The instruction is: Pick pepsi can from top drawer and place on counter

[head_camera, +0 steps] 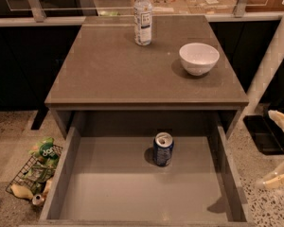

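Observation:
Next, my gripper needs to go to the pepsi can's upper body (162, 150), just below its silver top, and close there.
The pepsi can (163, 149), dark blue with a silver top, stands upright near the middle back of the open top drawer (109, 193). The drawer is pulled out below the grey-brown counter (113, 70). My gripper (280, 150) is at the right edge of the view, outside the drawer's right wall and well to the right of the can. Its two cream fingers (280, 121) are spread apart and hold nothing.
A clear water bottle (143, 17) stands at the counter's back middle. A white bowl (199, 58) sits at its right side. A wire basket with green snack bags (35, 171) lies on the floor to the left. A white post (272, 60) rises on the right.

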Controlling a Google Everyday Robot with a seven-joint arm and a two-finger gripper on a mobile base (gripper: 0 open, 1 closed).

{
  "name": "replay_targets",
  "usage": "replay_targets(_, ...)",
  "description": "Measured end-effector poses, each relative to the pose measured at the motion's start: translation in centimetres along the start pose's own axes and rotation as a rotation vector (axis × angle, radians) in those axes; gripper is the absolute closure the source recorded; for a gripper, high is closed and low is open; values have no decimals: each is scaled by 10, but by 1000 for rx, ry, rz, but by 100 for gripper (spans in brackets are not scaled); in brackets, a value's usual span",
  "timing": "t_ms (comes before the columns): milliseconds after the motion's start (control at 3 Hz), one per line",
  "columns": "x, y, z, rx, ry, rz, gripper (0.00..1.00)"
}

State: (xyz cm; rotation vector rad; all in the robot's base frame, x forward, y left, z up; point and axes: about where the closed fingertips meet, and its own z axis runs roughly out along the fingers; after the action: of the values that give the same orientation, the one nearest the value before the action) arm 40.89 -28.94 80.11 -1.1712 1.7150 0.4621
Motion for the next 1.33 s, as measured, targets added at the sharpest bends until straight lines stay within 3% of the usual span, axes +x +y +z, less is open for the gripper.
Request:
replay_targets(1000,-4,26,102,-138,-115,77,0)
replay_targets(1333,-7,36,134,-146,-145,87,0)
